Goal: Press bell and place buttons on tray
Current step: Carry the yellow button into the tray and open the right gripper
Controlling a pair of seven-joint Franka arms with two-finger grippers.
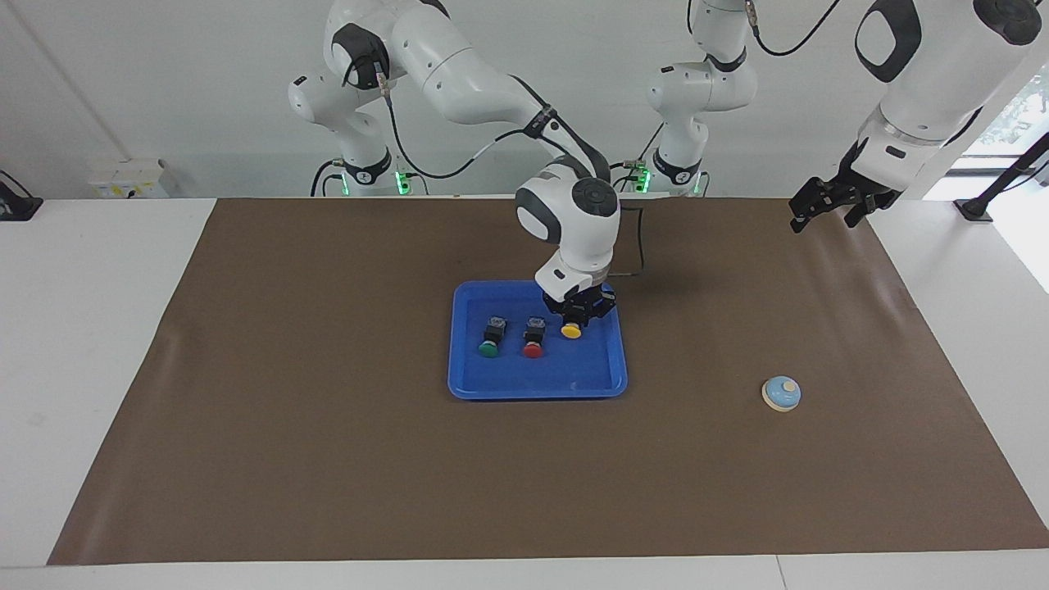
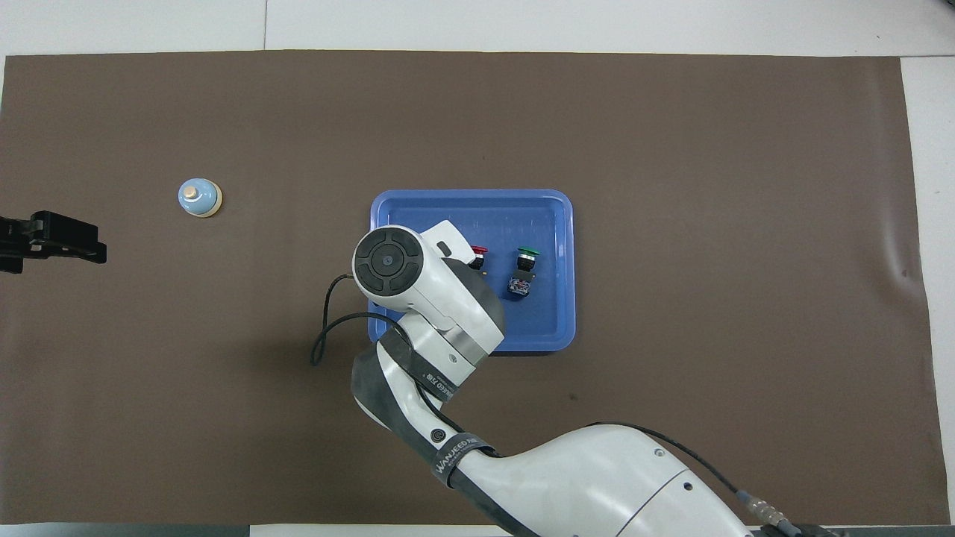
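Note:
The light-blue bell needs pressing, so my left gripper will go to it next and close just above the bell's top knob (image 2: 189, 192).
The blue tray (image 1: 537, 387) lies mid-table; it also shows in the overhead view (image 2: 552, 205). In it lie the green button (image 1: 489, 345) and, beside it, the red button (image 1: 533, 347). My right gripper (image 1: 578, 318) is low over the tray's corner nearest the robots on the left arm's side, shut on the yellow button (image 1: 571, 330). In the overhead view the green button (image 2: 526, 265) and part of the red button (image 2: 477, 253) show; the yellow one is hidden under the arm. The light-blue bell (image 1: 782, 393) (image 2: 199, 198) stands alone toward the left arm's end. My left gripper (image 1: 824, 209) (image 2: 74, 242) waits raised over the mat's edge.
A brown mat (image 1: 328, 459) covers the table. The right arm's wrist (image 2: 403, 272) hangs over part of the tray, and its cable (image 2: 322, 328) loops beside it.

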